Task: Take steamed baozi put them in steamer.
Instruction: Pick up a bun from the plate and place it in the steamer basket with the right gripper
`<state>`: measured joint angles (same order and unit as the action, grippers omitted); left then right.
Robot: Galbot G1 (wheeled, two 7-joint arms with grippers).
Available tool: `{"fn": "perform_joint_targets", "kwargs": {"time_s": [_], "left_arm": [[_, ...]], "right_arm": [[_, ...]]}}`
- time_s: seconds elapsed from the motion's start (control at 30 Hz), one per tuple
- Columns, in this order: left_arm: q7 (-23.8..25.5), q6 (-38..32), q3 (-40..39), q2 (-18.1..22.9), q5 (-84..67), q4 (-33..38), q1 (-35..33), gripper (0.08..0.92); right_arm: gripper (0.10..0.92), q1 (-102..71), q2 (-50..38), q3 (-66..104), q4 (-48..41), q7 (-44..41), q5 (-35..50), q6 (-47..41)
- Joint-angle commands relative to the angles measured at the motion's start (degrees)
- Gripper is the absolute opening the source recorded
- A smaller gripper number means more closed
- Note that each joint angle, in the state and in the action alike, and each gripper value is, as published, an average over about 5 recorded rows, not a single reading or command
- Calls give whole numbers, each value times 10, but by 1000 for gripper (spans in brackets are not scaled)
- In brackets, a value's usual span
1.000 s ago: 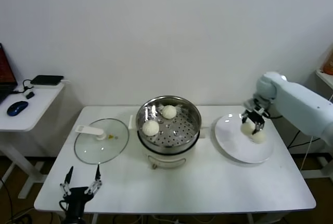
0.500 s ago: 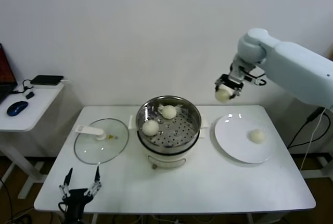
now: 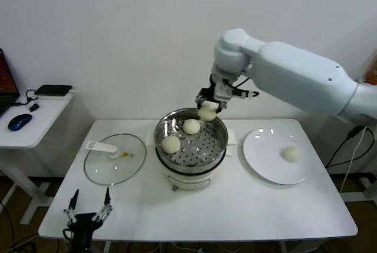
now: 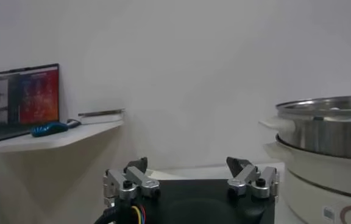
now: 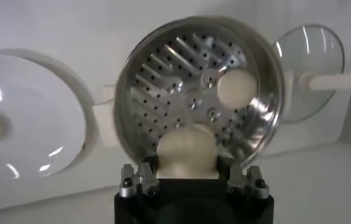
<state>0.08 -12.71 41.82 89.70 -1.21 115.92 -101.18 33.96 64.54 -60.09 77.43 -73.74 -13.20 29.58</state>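
I need to use my right gripper to set the baozi down gently on the bare front part of the steamer's perforated tray [image 3: 191, 157] [image 5: 193, 56].
The shiny steamer [image 3: 194, 166] stands mid-table with two baozi on its perforated tray, one at the back [image 3: 191, 126] and one at the left [image 3: 171, 143]. My right gripper [image 3: 207, 107] hangs over the steamer's back rim, shut on a third baozi [image 3: 207, 112]. In the right wrist view that baozi [image 5: 186, 149] sits between the jaws of the right gripper [image 5: 187, 164], above the steamer [image 5: 139, 79], where one baozi [image 5: 236, 87] shows. Another baozi [image 3: 290, 153] lies on the white plate [image 3: 265, 159]. My left gripper [image 3: 87, 209] waits open at the table's front left edge.
The glass lid [image 3: 115, 159] with its white handle lies flat to the left of the steamer. A low side table [image 3: 35, 132] at far left carries a blue mouse [image 3: 19, 122] and a laptop. The left wrist view shows the steamer's side [image 4: 328, 128].
My right gripper lifted a baozi off the plate and carried it up and to the left, to above the steamer. The left arm barely moved.
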Motion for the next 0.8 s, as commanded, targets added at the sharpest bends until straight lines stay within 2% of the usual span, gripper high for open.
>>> {"fn": "perform_joint_targets", "kwargs": {"time_s": [0.03,0.8], "left_arm": [[0,2,2,-1,1,1,-1,823],[-1,-3,2,-1,0,-6,-8,823]], "right_arm": [[640,-56,75,-24,18,1,-8,-4],[648,-115,75,-46,-19,4,-38,11]]}}
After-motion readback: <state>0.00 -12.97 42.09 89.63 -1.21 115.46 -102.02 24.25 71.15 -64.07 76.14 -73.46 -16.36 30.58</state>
